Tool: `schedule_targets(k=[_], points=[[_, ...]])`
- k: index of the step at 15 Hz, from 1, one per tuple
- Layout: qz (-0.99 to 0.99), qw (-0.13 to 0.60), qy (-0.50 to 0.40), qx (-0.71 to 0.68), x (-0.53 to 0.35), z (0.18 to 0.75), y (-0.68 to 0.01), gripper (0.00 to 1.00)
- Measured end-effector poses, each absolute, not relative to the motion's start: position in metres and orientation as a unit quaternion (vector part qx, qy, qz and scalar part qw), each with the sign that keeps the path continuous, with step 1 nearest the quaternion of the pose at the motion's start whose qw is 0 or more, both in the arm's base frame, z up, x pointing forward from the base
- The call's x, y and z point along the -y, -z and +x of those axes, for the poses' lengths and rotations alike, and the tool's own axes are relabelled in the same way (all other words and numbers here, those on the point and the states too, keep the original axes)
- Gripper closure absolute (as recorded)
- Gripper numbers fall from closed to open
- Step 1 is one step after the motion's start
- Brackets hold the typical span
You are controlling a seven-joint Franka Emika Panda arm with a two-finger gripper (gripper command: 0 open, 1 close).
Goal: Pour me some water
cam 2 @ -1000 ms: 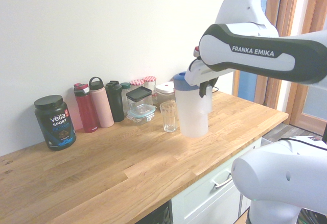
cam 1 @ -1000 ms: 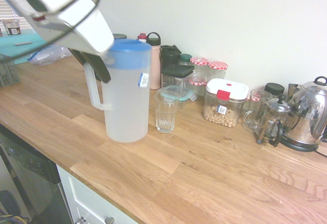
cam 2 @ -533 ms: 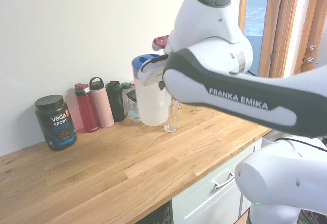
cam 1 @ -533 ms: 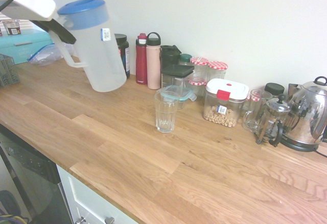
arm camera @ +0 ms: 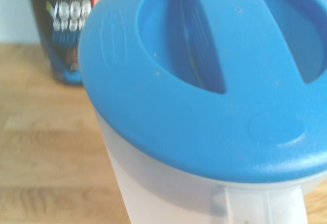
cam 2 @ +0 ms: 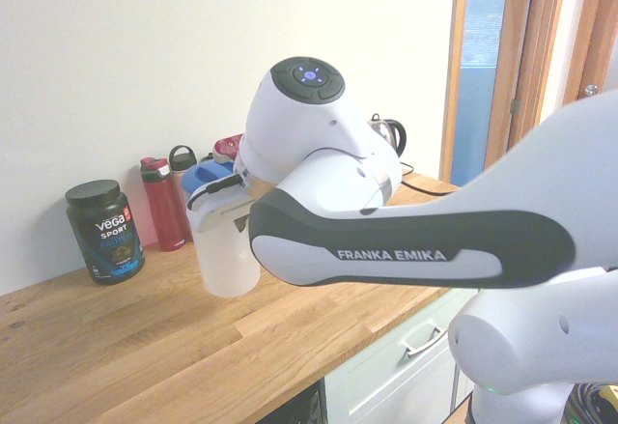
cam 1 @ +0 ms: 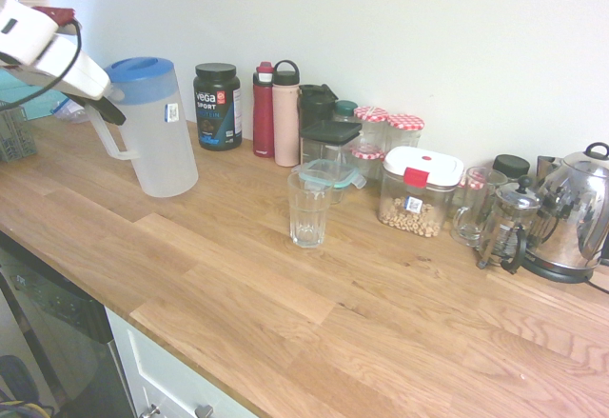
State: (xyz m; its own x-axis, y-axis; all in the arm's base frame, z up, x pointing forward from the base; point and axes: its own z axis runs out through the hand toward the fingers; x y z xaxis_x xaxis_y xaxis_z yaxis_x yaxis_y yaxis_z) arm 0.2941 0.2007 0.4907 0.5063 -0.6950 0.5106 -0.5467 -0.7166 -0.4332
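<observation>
Next, I let go of the water pitcher with my gripper on the bare wood [cam 2: 219, 312] between the red bottle and the front edge of the counter.
A translucent water pitcher [cam 1: 157, 137] with a blue lid [arm camera: 204, 81] is at the left end of the wooden counter, slightly tilted. I cannot tell whether its base touches the wood. My gripper [cam 1: 103, 109] comes in from the left and is shut on the pitcher's handle. The empty drinking glass [cam 1: 309, 209] stands upright mid-counter, well to the right of the pitcher. In the second exterior view the pitcher [cam 2: 224, 250] shows partly behind my arm, which hides the glass.
A black Vega tub [cam 1: 217, 106], a red bottle [cam 1: 264, 110] and a pink bottle [cam 1: 286, 113] line the wall behind the pitcher. Jars, a cereal container [cam 1: 419, 189], a French press [cam 1: 509, 223] and a kettle [cam 1: 576, 213] stand further right. A rack [cam 1: 14, 132] sits at far left.
The pitcher stood close beside the glass a second ago. It has since been swung up and left, away from the glass, and now sits low at the left end.
</observation>
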Motion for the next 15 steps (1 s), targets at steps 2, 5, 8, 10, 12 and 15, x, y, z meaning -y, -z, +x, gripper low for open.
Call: schedule_targets(k=[2, 5, 8, 10, 12, 15], points=[[-0.867, 0.108, 0.328, -0.358, -0.202, 0.308, -0.476, 1.00], [-0.871, 0.106, 0.321, -0.357, -0.205, 0.323, -0.460, 1.00], [-0.872, 0.102, 0.322, -0.355, -0.209, 0.332, -0.454, 0.00], [-0.874, 0.099, 0.322, -0.352, -0.212, 0.336, -0.455, 0.00], [-0.874, 0.097, 0.322, -0.350, -0.213, 0.338, -0.455, 0.00], [-0.874, 0.094, 0.319, -0.354, -0.213, 0.339, -0.451, 0.00]])
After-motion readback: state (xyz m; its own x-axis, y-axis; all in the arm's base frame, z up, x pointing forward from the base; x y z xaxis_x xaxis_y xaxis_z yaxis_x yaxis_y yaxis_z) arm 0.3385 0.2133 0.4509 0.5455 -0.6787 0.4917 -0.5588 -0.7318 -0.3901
